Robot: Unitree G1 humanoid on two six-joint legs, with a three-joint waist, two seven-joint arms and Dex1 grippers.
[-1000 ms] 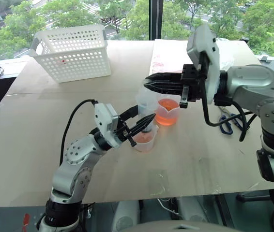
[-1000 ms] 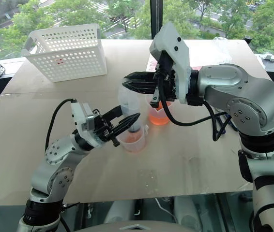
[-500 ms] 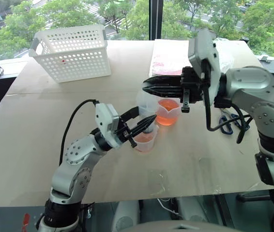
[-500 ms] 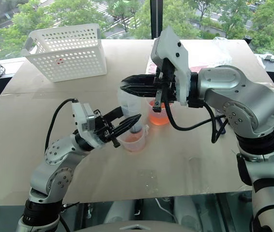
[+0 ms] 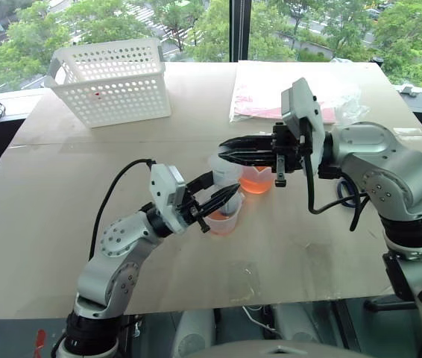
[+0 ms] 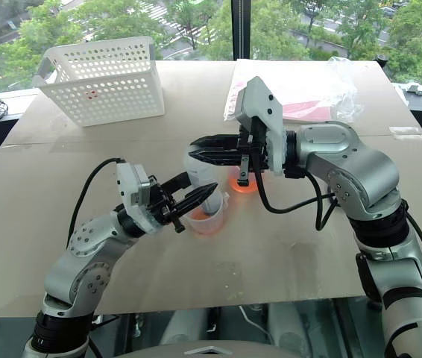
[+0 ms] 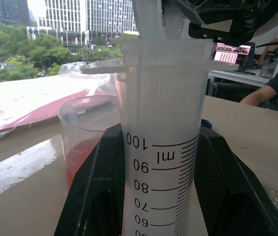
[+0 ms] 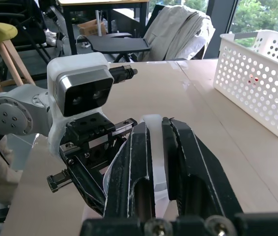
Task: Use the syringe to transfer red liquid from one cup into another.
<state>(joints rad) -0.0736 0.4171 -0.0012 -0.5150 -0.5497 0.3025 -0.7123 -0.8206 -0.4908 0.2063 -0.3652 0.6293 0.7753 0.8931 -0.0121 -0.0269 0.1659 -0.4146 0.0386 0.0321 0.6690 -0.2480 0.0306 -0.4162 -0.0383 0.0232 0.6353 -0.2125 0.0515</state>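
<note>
The robot's left gripper should release the syringe, now upright in the smaller cup, on the table [image 5: 157, 180] between the white basket and the smaller cup.
The syringe [image 5: 224, 173] stands upright with its tip down in the smaller clear cup [image 5: 223, 219], which holds a little orange-red liquid. My left gripper [image 5: 230, 196] is shut on the barrel [image 7: 161, 147], just below the 100 mark. From above, my right gripper [image 5: 224, 147] points level and is shut on the clear top of the plunger [image 8: 153, 142]. Just behind stands the taller spouted cup [image 5: 258, 179] with red liquid [image 7: 82, 152] in its lower part.
A white perforated basket [image 5: 114, 78] sits at the table's far left. A clear plastic bag with pink contents [image 5: 271, 97] lies at the far right. The light wooden table [image 5: 54, 186] is bare to the left and in front of the cups.
My right gripper has come down toward the left gripper, still on the plunger top. The left arm and both cups have stayed where they were.
</note>
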